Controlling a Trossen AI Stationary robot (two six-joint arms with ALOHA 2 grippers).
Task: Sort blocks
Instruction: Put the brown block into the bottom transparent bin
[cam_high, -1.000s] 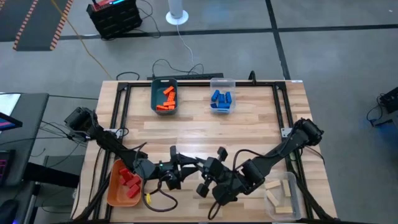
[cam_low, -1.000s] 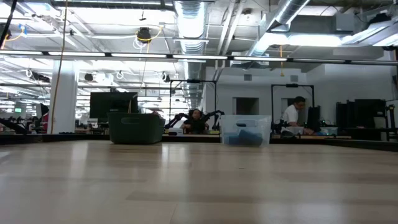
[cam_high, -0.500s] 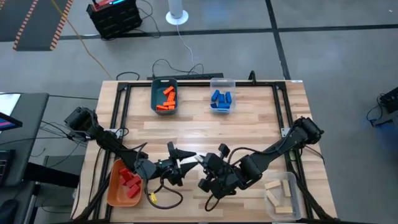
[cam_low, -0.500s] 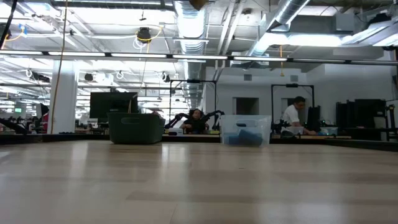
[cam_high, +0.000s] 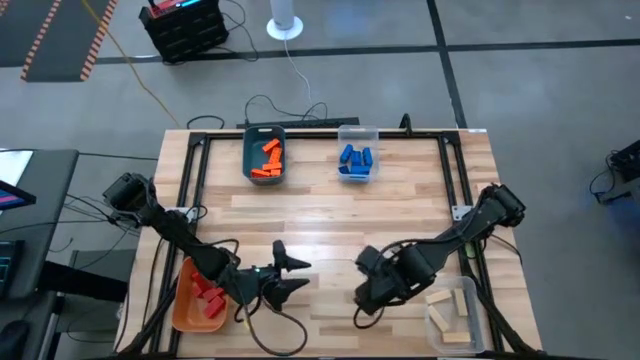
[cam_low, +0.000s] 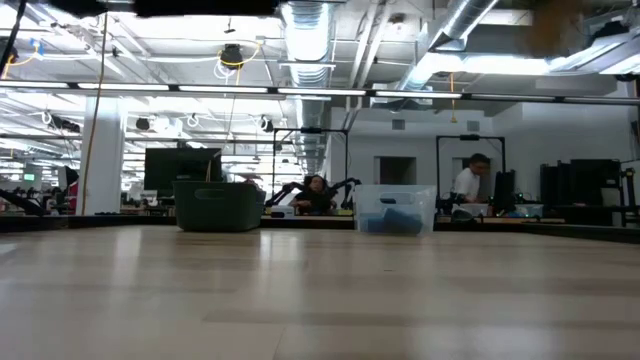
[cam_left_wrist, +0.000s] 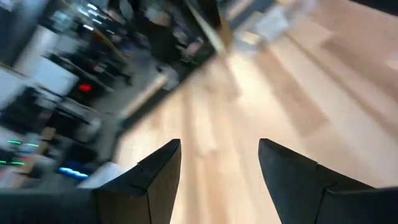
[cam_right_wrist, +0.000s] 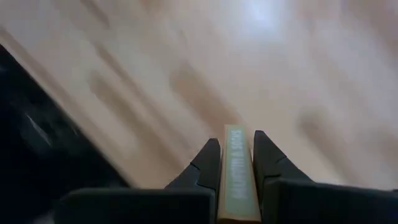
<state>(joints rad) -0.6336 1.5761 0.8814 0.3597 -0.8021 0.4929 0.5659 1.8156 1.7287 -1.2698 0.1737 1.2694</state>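
The pale wood block in my right gripper will be let go among the pale wood blocks in the near clear bin (cam_high: 455, 319).
My right gripper (cam_high: 363, 298) is over the near middle of the table and is shut on a pale wood block (cam_right_wrist: 236, 171); in the high view the gripper hides that block. My left gripper (cam_high: 297, 275) hangs open and empty (cam_left_wrist: 219, 146) just right of the orange bin (cam_high: 182, 312), which holds red blocks (cam_high: 208, 293). Orange blocks (cam_high: 268, 157) lie in the teal bin (cam_high: 249, 160). Blue blocks (cam_high: 354, 159) lie in a clear bin (cam_high: 357, 134). More pale wood blocks (cam_high: 448, 306) lie in a clear bin (cam_high: 473, 322) at the near right corner. My right gripper pinches the pale wood block between its two fingers (cam_right_wrist: 208, 160). The block lies along the fingers, and its narrow end (cam_right_wrist: 235, 132) shows just past the fingertips. It is lifted clear of the table.
The teal bin (cam_low: 217, 203) and the clear bin (cam_low: 395, 211) stand at the table's far edge. A black frame (cam_high: 200, 170) runs round the tabletop. Bare wood (cam_high: 330, 215) lies between the far bins and the grippers. People sit in the room behind.
My right gripper has moved toward the table's right, toward the clear bin of wood blocks. My left gripper has drawn back toward the orange bin, so the two grippers have come apart.
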